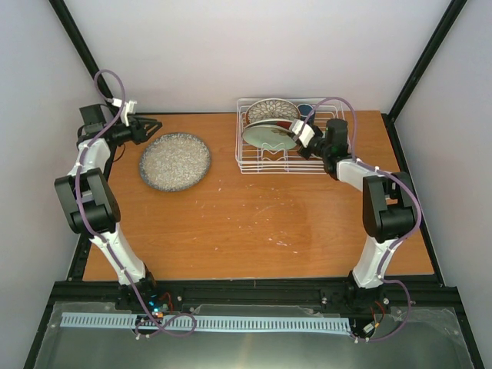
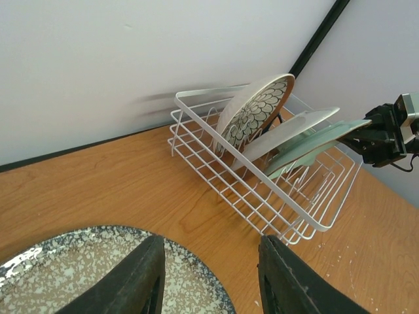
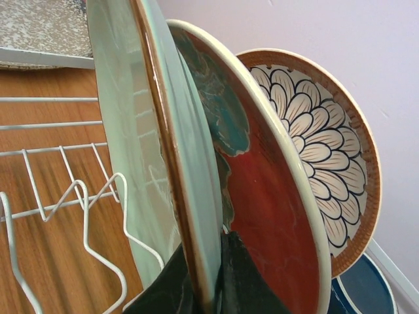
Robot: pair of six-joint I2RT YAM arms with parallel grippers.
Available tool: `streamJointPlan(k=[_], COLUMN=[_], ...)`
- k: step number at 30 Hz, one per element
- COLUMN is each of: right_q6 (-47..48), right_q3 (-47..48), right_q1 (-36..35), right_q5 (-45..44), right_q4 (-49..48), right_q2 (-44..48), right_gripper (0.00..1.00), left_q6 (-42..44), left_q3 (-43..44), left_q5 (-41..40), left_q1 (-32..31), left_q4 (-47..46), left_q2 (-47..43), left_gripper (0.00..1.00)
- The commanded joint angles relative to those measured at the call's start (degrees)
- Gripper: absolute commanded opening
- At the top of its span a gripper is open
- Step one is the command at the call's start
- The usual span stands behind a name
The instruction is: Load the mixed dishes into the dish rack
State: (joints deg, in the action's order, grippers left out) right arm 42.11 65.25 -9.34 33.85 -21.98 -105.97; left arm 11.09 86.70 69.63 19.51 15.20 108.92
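Observation:
The robot's right gripper should release the pale teal plate in the rack wires point(image 1: 274, 139) point(image 3: 149, 196) in front of the cream-rimmed plate.
The white wire dish rack point(image 1: 280, 163) stands at the back right. In it stand the red-rimmed petal-patterned plate point(image 1: 271, 110) and the dark blue mug point(image 1: 305, 110). My right gripper point(image 3: 206, 250) is shut on the rim of the pale teal plate point(image 3: 150, 131) and holds it tilted among the rack prongs point(image 3: 85, 196). The large speckled plate point(image 1: 174, 161) lies flat on the table at the left. My left gripper point(image 2: 209, 242) is open and empty, just over its back edge point(image 2: 78, 275). The pale green cup is out of view.
A cream-rimmed plate with a red and teal face point(image 3: 275, 209) leans in the rack between the teal plate and the petal plate point(image 3: 321, 150). The black frame posts and white walls close in the table's back and sides.

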Motion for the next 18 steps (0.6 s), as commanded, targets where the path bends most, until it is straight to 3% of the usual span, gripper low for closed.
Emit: streamJointPlan(k=[1,18], right_q6=[-1.1,-1.1], right_q3=[4.0,3.5], right_q1=[0.0,-0.2], right_q5=[3.4,2.2], right_q4=[-4.2,1.4], right_q2=[-0.1,-0.4], right_gripper=[0.03,0.03], left_q6=[2.4,10.9], left_q3=[2.1,13.0], left_q5=[-0.6,-7.6], left_q1=[0.1,0.1], left_q4=[3.4,22.3], left_q2=[1.8,10.4], left_gripper=[0.41,0.45])
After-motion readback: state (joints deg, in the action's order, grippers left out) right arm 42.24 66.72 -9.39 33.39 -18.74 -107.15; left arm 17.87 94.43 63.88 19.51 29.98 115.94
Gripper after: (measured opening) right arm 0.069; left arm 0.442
